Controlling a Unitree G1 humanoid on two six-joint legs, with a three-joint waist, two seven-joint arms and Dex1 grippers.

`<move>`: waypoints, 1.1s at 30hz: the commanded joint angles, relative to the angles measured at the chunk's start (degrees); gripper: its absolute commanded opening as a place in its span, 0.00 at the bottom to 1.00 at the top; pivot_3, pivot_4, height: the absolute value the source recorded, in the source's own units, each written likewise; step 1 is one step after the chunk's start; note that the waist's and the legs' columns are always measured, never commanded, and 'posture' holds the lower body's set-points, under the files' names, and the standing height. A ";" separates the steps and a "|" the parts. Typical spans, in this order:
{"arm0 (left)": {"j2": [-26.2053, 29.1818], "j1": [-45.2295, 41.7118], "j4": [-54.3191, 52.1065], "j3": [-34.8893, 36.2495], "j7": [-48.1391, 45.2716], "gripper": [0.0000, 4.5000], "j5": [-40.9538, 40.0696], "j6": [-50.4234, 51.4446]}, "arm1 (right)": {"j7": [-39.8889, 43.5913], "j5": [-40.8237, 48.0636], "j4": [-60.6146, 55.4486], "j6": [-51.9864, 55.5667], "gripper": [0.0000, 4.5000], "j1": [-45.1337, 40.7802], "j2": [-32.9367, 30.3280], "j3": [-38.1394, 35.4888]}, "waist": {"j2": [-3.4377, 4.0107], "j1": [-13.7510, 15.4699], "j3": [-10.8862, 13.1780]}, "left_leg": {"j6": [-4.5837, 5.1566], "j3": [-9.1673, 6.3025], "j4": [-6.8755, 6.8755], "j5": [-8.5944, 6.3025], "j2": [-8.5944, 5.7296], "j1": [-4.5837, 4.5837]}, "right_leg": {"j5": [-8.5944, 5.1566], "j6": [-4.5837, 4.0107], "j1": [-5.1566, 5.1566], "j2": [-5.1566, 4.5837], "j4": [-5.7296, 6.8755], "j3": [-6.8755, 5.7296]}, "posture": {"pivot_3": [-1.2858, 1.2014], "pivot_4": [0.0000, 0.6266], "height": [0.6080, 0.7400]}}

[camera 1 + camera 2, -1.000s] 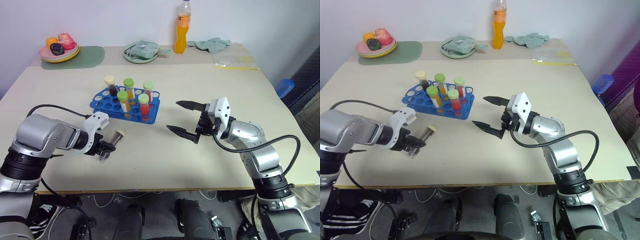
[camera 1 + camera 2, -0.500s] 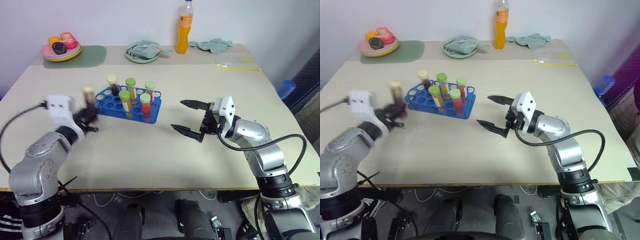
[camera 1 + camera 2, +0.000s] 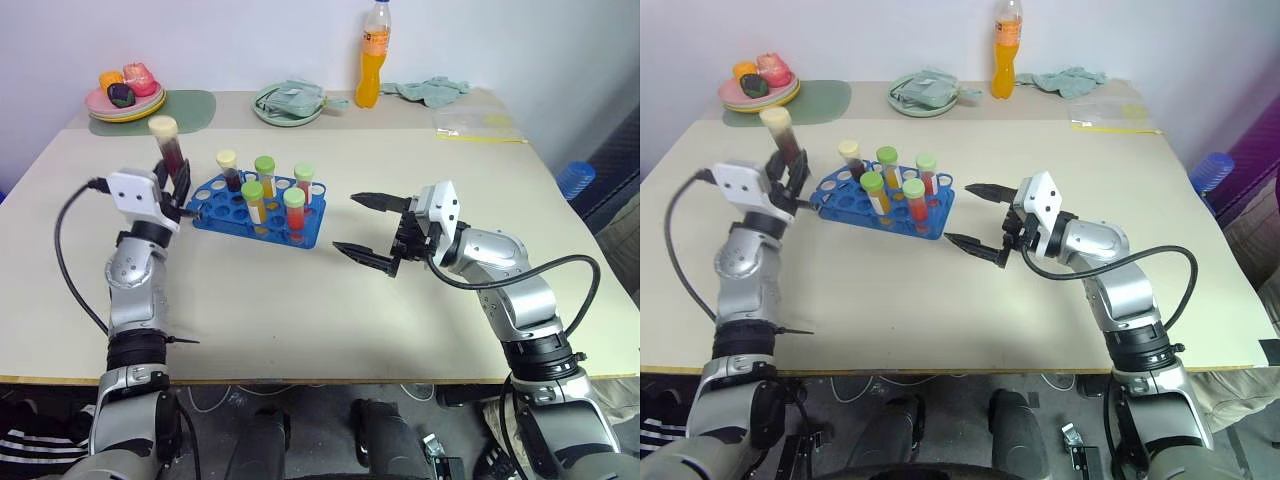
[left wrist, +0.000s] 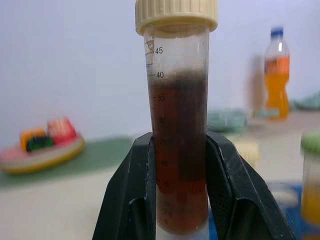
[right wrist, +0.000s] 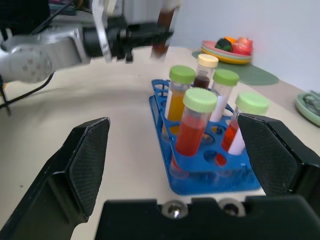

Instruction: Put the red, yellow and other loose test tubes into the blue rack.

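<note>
Next, my left gripper releases the dark red-brown tube into the empty hole (image 3: 222,209) that sits in front of the cream-capped tube in the rack.
My left gripper (image 3: 176,182) is shut on a test tube (image 3: 166,146) with a cream cap and dark red-brown liquid. It holds the tube upright just off the left end of the blue rack (image 3: 212,212). The left wrist view shows both black fingers (image 4: 137,190) clamped on the tube's lower half (image 4: 179,115). Several capped tubes stand in the rack, most with green caps (image 3: 293,197) and one with a cream cap (image 3: 226,158). My right gripper (image 3: 347,222) hovers open to the right of the rack with nothing between its fingers.
Along the far edge of the table stand a plate of fruit (image 3: 122,100) on a green mat (image 3: 188,106), a green bowl with a cloth (image 3: 290,104), an orange drink bottle (image 3: 371,55), a crumpled cloth (image 3: 425,90) and a plastic bag (image 3: 475,122).
My left arm has swung up from near the table's front and carried the tube to the rack's left end, turning it from tilted to upright. The right gripper has stayed put.
</note>
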 commanded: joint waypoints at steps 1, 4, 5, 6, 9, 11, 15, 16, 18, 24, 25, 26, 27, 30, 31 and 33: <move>-0.69 -1.55 2.99 -0.32 -1.15 0.17 -1.12 -4.28 | -1.37 0.70 -3.85 0.29 1.00 0.30 -0.71 -2.22 | 0.00 0.05 0.00 | 0.00 0.00 0.02 0.00 0.00 0.00 | 0.00 0.01 0.00 0.00 0.00 0.00 | 0.52 0.24 1.00; -1.35 -1.67 6.84 -1.80 -3.64 0.17 -0.87 -6.17 | -2.05 0.51 -4.67 0.54 1.00 0.83 -0.90 -2.39 | 0.00 0.06 0.00 | 0.00 0.00 0.03 0.00 0.00 0.00 | 0.01 0.02 0.01 0.00 0.01 0.00 | 0.52 0.24 1.00; -1.57 -2.09 7.43 -2.07 -3.96 0.17 -0.83 -6.61 | -2.16 0.35 -4.99 0.57 1.00 1.06 -0.96 -2.34 | 0.00 0.02 0.00 | 0.00 0.00 0.02 0.00 0.00 0.01 | 0.01 0.02 0.01 0.00 0.02 0.00 | 0.52 0.24 1.00; -1.76 -2.70 7.91 -2.31 -4.15 0.17 -0.80 -6.98 | -2.31 0.44 -5.31 0.78 1.00 1.27 -0.98 -2.37 | 0.00 0.05 0.00 | 0.00 0.00 0.02 0.00 0.00 0.01 | 0.01 0.03 0.01 0.00 0.02 0.00 | 0.52 0.24 1.00; -1.92 -4.29 10.28 -2.62 -4.17 0.17 -0.70 -7.77 | -2.64 0.54 -5.79 1.08 1.00 1.54 -1.02 -2.36 | 0.00 0.06 0.00 | 0.00 0.00 0.02 0.00 0.00 0.01 | 0.01 0.03 0.01 0.00 0.02 0.00 | 0.52 0.24 1.00; -2.04 -5.26 12.38 -2.71 -4.03 0.17 -0.60 -8.55 | -2.82 0.52 -6.00 1.18 1.00 1.58 -0.97 -2.33 | 0.00 0.05 0.00 | 0.00 0.00 0.04 0.00 0.00 0.00 | 0.02 0.03 0.02 0.00 0.02 0.00 | 0.52 0.24 1.00; -3.24 -6.64 15.32 -3.59 -4.75 0.17 -0.40 -9.45 | -2.97 0.53 -5.81 1.15 1.00 1.25 -0.90 -2.31 | 0.00 0.05 0.00 | 0.00 -0.01 0.02 0.00 0.00 0.02 | 0.02 0.04 0.02 0.01 0.04 0.00 | 0.52 0.24 1.00; -3.42 -6.76 16.14 -3.51 -4.47 0.17 -0.33 -9.68 | -2.98 0.49 -5.73 1.09 1.00 1.20 -0.93 -2.32 | 0.00 0.05 0.00 | 0.00 -0.01 0.02 0.00 0.00 0.02 | 0.02 0.04 0.02 0.01 0.04 0.00 | 0.52 0.24 1.00; -3.69 -6.74 17.33 -3.34 -4.30 0.17 -0.43 -10.20 | -3.02 0.42 -5.65 1.01 1.00 1.18 -0.98 -2.35 | 0.00 0.04 0.00 | 0.00 -0.01 0.03 0.00 0.00 0.02 | 0.02 0.05 0.03 0.00 0.04 0.00 | 0.52 0.24 1.00; -4.06 -5.56 16.66 -3.36 -4.63 0.17 -0.95 -10.78 | -2.94 0.24 -5.53 0.77 1.00 1.32 -1.20 -2.38 | 0.01 0.05 -0.01 | 0.00 -0.01 0.02 0.00 0.00 0.06 | 0.02 0.05 0.05 0.01 0.04 0.00 | 0.52 0.24 1.00; -3.99 -5.40 16.46 -3.38 -4.43 0.17 -0.86 -10.86 | -2.90 0.23 -5.45 0.72 1.00 1.31 -1.22 -2.39 | 0.01 0.05 -0.01 | 0.00 -0.01 0.02 0.00 0.00 0.06 | 0.02 0.05 0.06 0.01 0.04 0.00 | 0.52 0.24 1.00; -3.84 -5.17 16.04 -3.29 -4.24 0.17 -0.89 -10.89 | -2.88 0.21 -5.35 0.70 1.00 1.24 -1.21 -2.39 | 0.01 0.03 -0.01 | 0.00 -0.01 0.02 0.00 0.00 0.06 | 0.01 0.05 0.06 0.01 0.04 0.00 | 0.52 0.24 1.00; -3.74 -4.84 15.38 -3.09 -4.00 0.17 -1.04 -11.12 | -2.87 0.20 -5.27 0.66 1.00 1.20 -1.20 -2.39 | 0.01 -0.01 -0.01 | 0.00 -0.01 0.02 0.00 0.00 0.07 | 0.02 0.05 0.06 0.01 0.04 0.00 | 0.52 0.24 1.00; -3.40 -3.41 12.90 -2.80 -3.49 0.17 -1.20 -11.73 | -2.78 0.03 -4.79 0.40 1.00 0.93 -1.04 -2.24 | 0.01 -0.11 -0.01 | 0.00 -0.02 0.01 0.00 0.00 0.08 | 0.02 0.05 0.05 0.01 0.05 0.00 | 0.52 0.24 1.00; -3.37 -3.05 12.48 -2.79 -3.13 0.17 -1.07 -11.53 | -2.79 -0.05 -4.66 0.32 1.00 0.83 -0.96 -2.15 | 0.01 -0.11 -0.01 | 0.00 -0.02 0.01 0.00 0.00 0.08 | 0.02 0.05 0.05 0.01 0.05 0.00 | 0.52 0.24 1.00; -3.55 -2.46 11.98 -2.84 -2.96 0.17 -1.15 -11.42 | -2.72 -0.07 -4.55 0.23 1.00 0.76 -0.90 -2.11 | 0.01 0.00 -0.01 | 0.00 -0.02 0.01 0.00 0.00 0.09 | 0.02 0.05 0.05 0.01 0.06 0.00 | 0.52 0.24 1.00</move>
